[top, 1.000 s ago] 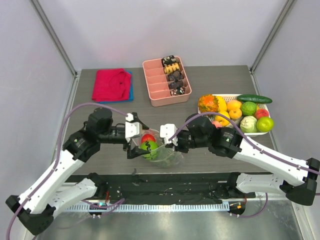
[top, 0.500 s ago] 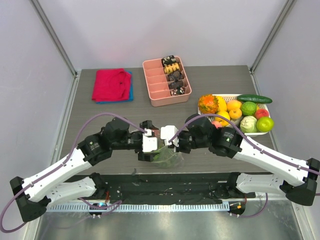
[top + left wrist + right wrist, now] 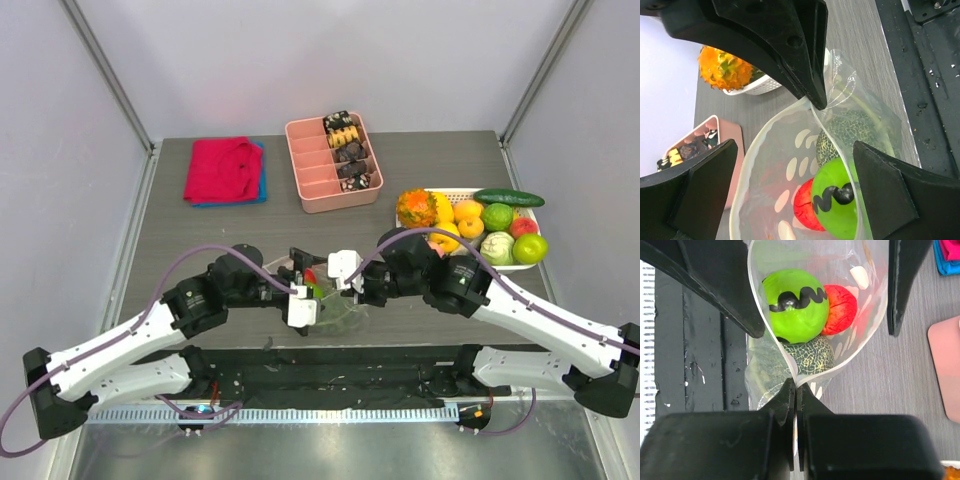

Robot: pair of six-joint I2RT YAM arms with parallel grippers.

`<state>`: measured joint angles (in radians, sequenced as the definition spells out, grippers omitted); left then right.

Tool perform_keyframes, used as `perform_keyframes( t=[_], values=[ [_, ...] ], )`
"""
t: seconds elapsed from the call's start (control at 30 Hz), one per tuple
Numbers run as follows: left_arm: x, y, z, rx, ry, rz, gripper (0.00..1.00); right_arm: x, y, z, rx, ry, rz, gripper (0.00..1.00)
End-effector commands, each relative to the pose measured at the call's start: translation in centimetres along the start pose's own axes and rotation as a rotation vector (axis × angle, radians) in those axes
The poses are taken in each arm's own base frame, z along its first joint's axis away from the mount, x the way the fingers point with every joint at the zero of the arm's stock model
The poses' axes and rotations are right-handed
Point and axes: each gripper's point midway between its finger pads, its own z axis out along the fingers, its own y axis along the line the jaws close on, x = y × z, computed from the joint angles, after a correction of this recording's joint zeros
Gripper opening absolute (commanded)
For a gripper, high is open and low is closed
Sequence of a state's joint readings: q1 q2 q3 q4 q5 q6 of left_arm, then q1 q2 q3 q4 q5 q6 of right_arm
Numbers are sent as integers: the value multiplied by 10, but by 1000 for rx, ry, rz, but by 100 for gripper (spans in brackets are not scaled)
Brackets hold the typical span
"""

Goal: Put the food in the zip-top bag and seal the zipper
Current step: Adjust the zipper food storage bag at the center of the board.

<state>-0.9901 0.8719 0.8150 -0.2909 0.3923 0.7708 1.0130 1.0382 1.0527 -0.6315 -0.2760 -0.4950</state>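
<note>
My right gripper is pinching the bag's rim short of the zipper's white end. Next, I open it, back it off and grip the bag at the zipper's white end [image 3: 827, 57].
The zip-top bag [image 3: 338, 312] lies near the table's front edge with its mouth held open. Inside it sit the food: a bright green fruit [image 3: 837, 200], a red one [image 3: 805, 209] and a netted yellow-green one [image 3: 850, 129]. My right gripper [image 3: 796, 390] is shut on the bag's rim at one end of the mouth, also seen from above [image 3: 342, 288]. My left gripper [image 3: 795, 145] is open, its fingers [image 3: 885, 190] straddling the mouth without touching it. The zipper [image 3: 751, 157] shows as a white strip around the open mouth.
A white basket [image 3: 452, 192] of fruit stands at the right, its orange spiky fruit [image 3: 725, 67] nearest the bag. A pink tray [image 3: 312, 172] of small cloth bundles and a red cloth [image 3: 222, 168] lie at the back. A black rail [image 3: 330, 375] runs along the front edge.
My left arm has moved right and toward the front, and its open fingers straddle the bag's mouth. The right gripper has kept its pinch on the rim, shifting slightly.
</note>
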Motion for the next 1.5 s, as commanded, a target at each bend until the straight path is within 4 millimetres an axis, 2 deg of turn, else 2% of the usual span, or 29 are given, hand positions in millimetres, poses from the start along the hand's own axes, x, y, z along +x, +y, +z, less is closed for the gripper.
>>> perform_keyframes(
  t=[0.0, 0.1, 0.17, 0.27, 0.3, 0.37, 0.4, 0.47, 0.5, 0.53, 0.57, 0.6, 0.67, 0.7, 0.73, 0.83, 0.97, 1.0, 1.03, 1.07, 1.13, 1.23, 1.43, 1.47],
  values=[
    [-10, 16, 10, -31, -38, 60, 100, -16, 3, -10, -20, -79, -80, 1],
    [-9, 18, 19, -39, -34, -25, 100, -13, 6, -13, -50, -72, -172, 1],
    [-7, 17, 22, -29, -26, -46, 95, -9, 7, -13, -66, -50, -201, 1],
    [-4, 13, 23, -6, -7, -67, 74, -12, 0, -14, -41, -41, -222, 1],
    [-5, 12, 23, 5, -5, -77, 59, -13, -2, -14, -34, -42, -225, 1],
    [-4, 9, 21, 14, 6, -118, 44, -13, -3, -16, -21, -46, -228, 1],
    [-4, 8, 20, 14, 10, -131, 29, -12, -3, -15, -18, -44, -222, 1],
    [-2, 6, 18, 13, 22, -176, 15, -13, -12, -17, 45, -52, -183, 3],
    [-1, 5, 17, 11, 25, -191, 5, -13, -15, -20, 75, -58, -164, 14],
    [1, 6, 16, 0, 38, -208, 0, -19, -24, -23, 125, -81, -145, 26],
    [2, 6, 15, -9, 44, -243, 0, -18, -30, -26, 169, -81, -94, 39],
    [6, 8, 13, -24, 55, -267, 0, -23, -35, -35, 205, -108, -73, 61],
    [10, 12, 10, -48, 68, -330, 0, -29, -48, -48, 265, -153, 27, 78],
    [14, 17, 7, -67, 76, -349, 0, -31, -49, -56, 285, -173, 63, 80],
    [16, 18, 5, -77, 78, -364, 0, -29, -54, -63, 313, -182, 102, 81],
    [19, 23, 1, -119, 82, -418, 0, -21, -45, -72, 305, -193, 179, 81],
    [24, 29, 0, -171, 88, -498, 0, 0, -24, -62, 253, -192, 318, 80],
    [23, 28, -1, -176, 84, -520, 0, -1, -21, -59, 242, -211, 375, 80],
    [22, 30, -1, -184, 73, -523, 0, 1, -20, -57, 248, -218, 402, 78],
    [21, 30, -2, -191, 66, -525, 0, 10, -21, -52, 257, -210, 430, 72],
    [20, 31, -4, -206, 56, -525, 0, 11, -23, -51, 272, -233, 435, 61],
    [19, 28, -6, -197, 50, -531, 0, 12, -30, -52, 296, -238, 396, 54],
    [17, 23, -4, -163, 39, -526, 0, 4, -45, -54, 322, -249, 331, 54],
    [16, 23, -4, -162, 39, -522, 0, 3, -42, -52, 297, -253, 318, 53]
  ],
)
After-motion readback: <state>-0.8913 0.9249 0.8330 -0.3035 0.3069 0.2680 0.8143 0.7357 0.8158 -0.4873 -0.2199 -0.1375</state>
